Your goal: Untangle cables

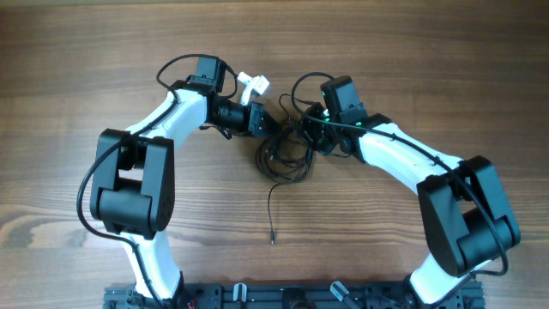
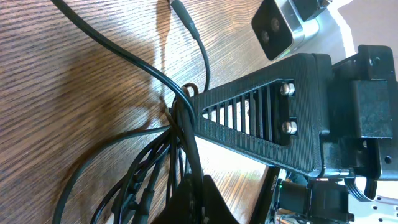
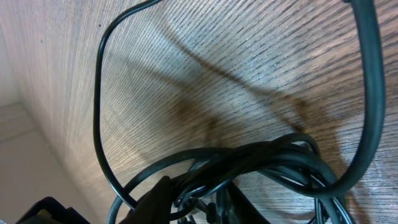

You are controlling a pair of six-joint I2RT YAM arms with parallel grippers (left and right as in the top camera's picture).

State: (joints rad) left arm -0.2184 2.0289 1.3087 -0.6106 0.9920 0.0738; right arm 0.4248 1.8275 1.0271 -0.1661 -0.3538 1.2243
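Observation:
Next, I open my left gripper and take hold lower in the tangle [image 1: 274,157], because the strand of cable it holds runs straight into the tangle at my right gripper's fingers.
The cables [image 1: 287,154] lie as a tangle of thin black loops on the wooden table between both arms. One loose end [image 1: 272,239] trails toward the front. My left gripper [image 1: 268,127] sits at the tangle's upper left. In the left wrist view this gripper [image 2: 198,186] is shut, with a strand of the cables [image 2: 134,180] running into its tips. My right gripper [image 1: 316,137] meets the tangle from the right. In the right wrist view that gripper [image 3: 199,202] has its fingers closed around several strands of the cables [image 3: 261,155].
The right gripper's ribbed black finger [image 2: 249,118] reaches close over the left gripper. A plug end [image 2: 180,7] lies on the wood beyond it. The wooden table [image 1: 86,86] stretches wide on both sides. A black rail [image 1: 257,296] runs along the front edge.

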